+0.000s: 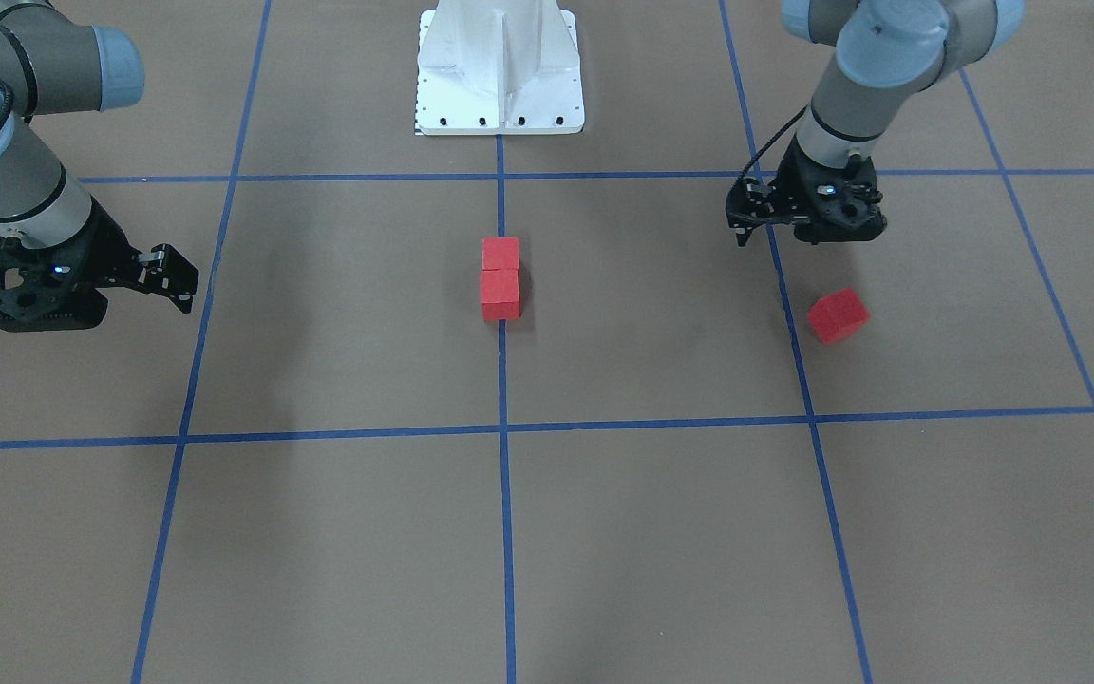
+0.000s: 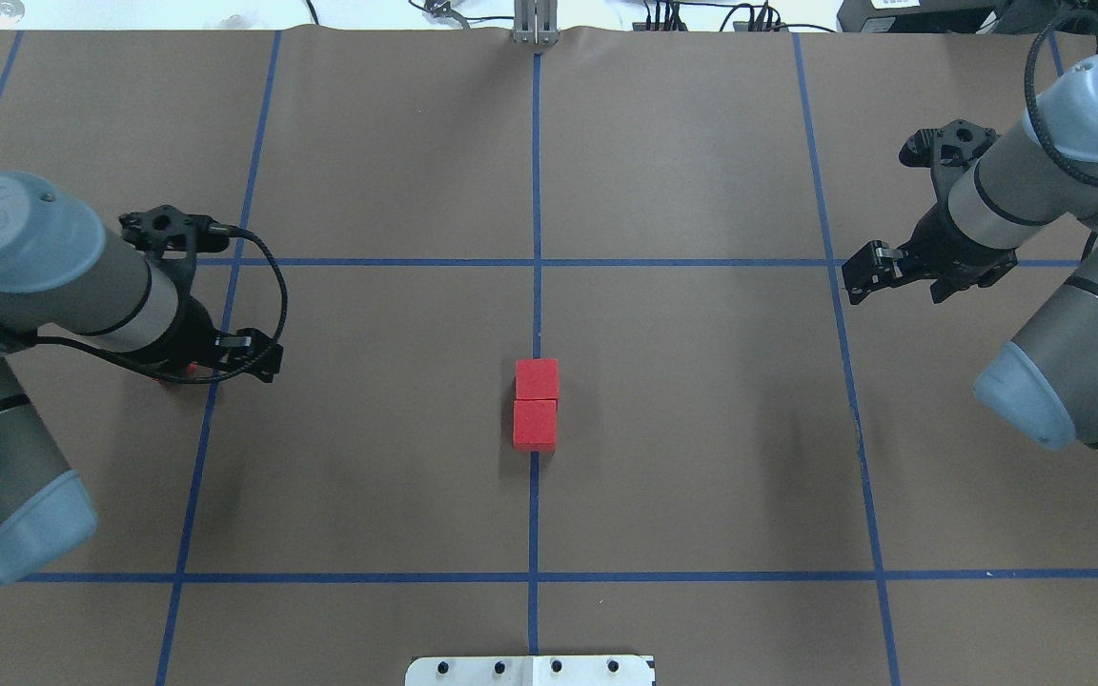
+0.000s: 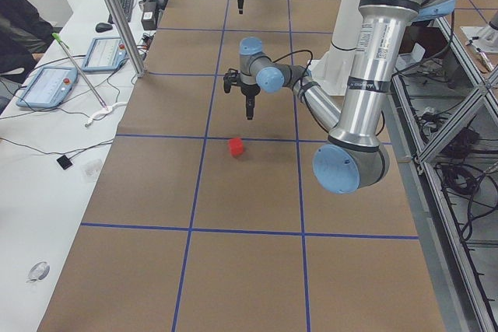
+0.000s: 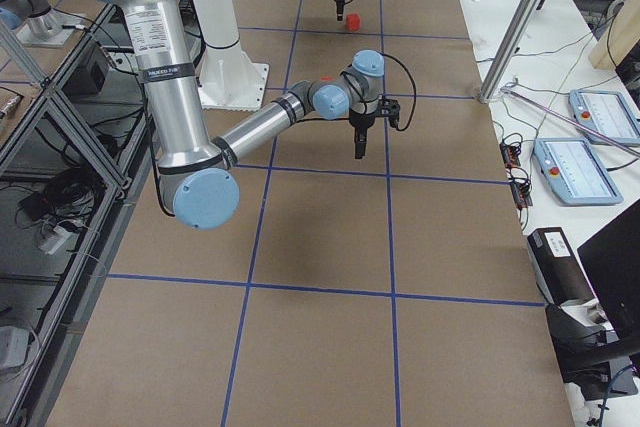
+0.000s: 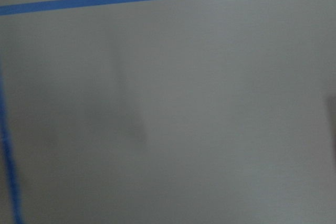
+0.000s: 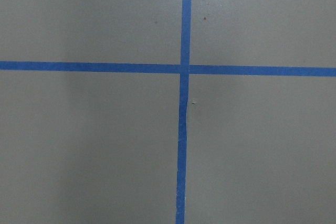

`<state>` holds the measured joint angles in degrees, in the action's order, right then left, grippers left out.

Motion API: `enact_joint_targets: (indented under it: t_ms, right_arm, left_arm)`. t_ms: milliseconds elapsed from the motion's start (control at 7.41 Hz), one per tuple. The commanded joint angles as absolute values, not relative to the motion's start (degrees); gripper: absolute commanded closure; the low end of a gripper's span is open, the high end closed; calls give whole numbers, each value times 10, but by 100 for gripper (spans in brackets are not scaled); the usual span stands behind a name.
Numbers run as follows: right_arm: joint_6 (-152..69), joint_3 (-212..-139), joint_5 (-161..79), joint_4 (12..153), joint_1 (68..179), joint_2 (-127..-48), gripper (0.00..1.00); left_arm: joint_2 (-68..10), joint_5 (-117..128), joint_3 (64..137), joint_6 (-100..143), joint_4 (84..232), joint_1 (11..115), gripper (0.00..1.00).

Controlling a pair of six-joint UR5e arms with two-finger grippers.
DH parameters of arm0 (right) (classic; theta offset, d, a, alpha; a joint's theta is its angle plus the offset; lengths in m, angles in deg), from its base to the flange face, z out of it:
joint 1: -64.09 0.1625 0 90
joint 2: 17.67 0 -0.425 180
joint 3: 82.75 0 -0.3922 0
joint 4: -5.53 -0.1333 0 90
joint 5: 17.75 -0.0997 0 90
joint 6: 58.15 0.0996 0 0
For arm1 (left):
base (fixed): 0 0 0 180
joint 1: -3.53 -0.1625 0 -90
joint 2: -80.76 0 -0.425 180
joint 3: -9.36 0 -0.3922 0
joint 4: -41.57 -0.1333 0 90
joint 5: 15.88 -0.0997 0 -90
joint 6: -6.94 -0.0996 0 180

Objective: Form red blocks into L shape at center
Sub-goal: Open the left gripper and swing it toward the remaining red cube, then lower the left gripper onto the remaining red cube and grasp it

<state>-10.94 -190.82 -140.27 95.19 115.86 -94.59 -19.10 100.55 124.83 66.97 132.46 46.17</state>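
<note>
I will close my left gripper on the opposite sides (image 1: 839, 313) of the lone red block, the angled one apart from the touching blocks.
Two red blocks (image 1: 500, 254) (image 1: 499, 294) lie touching in a short row on the centre blue line; they also show in the overhead view (image 2: 537, 378) (image 2: 535, 424). The third red block (image 1: 838, 315) lies alone, turned at an angle, on the robot's left side, and shows in the exterior left view (image 3: 236, 147). In the overhead view it is almost hidden under the left arm. My left gripper (image 1: 740, 228) (image 2: 263, 362) hovers just behind this block, apart from it, open and empty. My right gripper (image 1: 179, 280) (image 2: 856, 281) hovers far off on the other side, open and empty.
The robot's white base plate (image 1: 499, 85) stands at the table's near edge behind the centre blocks. Blue tape lines (image 2: 537, 191) divide the brown table into large squares. Both wrist views show only table and tape. Tablets and cables (image 3: 47, 87) lie beyond the table's far edge.
</note>
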Motion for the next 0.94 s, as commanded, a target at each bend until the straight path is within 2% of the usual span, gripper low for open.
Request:
enact_joint_targets:
  t_ms: [0, 270, 405, 810]
  right_arm:
    - [-108, -1910, -1399, 952, 1159, -946, 1]
    - [-108, -1912, -1397, 952, 1159, -946, 1]
    - [-108, -1911, -1397, 952, 1159, -946, 1]
    - [-108, -1912, -1397, 952, 1159, -946, 1]
  left_arm:
    - [-171, 1012, 1228, 780, 1329, 499, 0]
    - [-125, 1009, 1182, 839, 1490, 498, 0]
    - [-131, 1011, 1135, 858, 1550, 493, 0]
    - [-139, 1009, 1104, 866, 1557, 491, 0]
